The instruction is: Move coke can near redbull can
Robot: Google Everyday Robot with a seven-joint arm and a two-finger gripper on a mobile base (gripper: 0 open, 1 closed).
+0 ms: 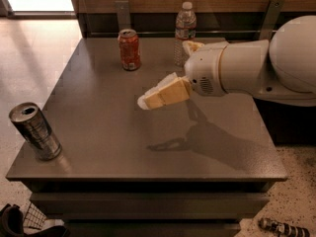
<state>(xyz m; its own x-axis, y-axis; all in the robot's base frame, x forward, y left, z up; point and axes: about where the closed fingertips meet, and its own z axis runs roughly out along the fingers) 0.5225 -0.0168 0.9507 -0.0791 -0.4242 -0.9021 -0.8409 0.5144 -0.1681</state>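
The coke can at the back of the table is next, and my gripper will move to it and close around the middle of its red body [129, 48].
The coke can [129, 50], short and red with a silver top, stands upright at the back of the dark table [98, 127]. The redbull can [35, 131], tall and silver-grey, stands at the table's front left corner. My gripper [148, 101] hangs above the middle of the table, below and to the right of the coke can, well apart from it. It holds nothing that I can see.
A clear plastic water bottle [184, 32] stands at the back, right of the coke can, just behind my white arm [247, 73]. A wall rail runs behind the table. A dark object [279, 227] lies on the floor at the front right.
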